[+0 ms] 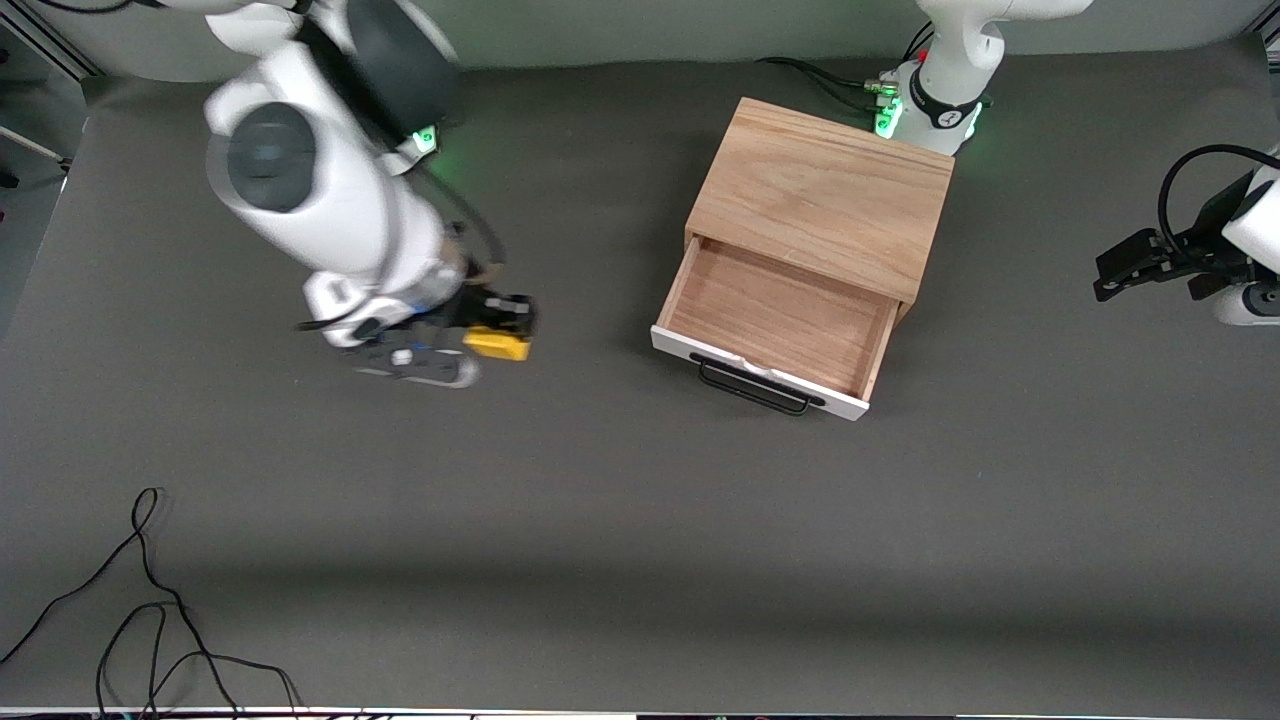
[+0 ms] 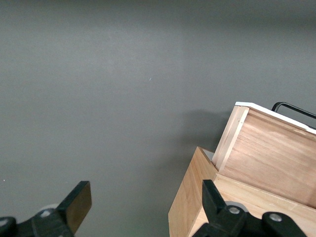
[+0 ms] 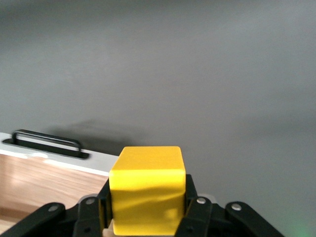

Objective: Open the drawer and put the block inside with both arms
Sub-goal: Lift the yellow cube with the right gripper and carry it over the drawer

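I should release the yellow block with my right gripper on the open drawer's wood bottom (image 1: 740,325) (image 3: 57,183), just behind the drawer's black handle. The block is still held above the bare table.
The drawer (image 1: 775,318) of the light wooden box (image 1: 822,195) stands pulled open, its wood interior empty, white front and black handle (image 1: 752,385) toward the front camera. My right gripper (image 1: 500,325) is shut on the yellow block (image 1: 497,343) and holds it above the bare table, toward the right arm's end from the drawer. The block fills the right wrist view (image 3: 147,190) between the fingers, with the drawer front (image 3: 54,160) ahead. My left gripper (image 1: 1125,268) is open and empty, off at the left arm's end of the table. Its wrist view shows the open drawer (image 2: 269,148).
Grey mat (image 1: 620,520) covers the table. Loose black cables (image 1: 150,620) lie at the near corner at the right arm's end. The left arm's green-lit base (image 1: 925,105) stands close to the box's back.
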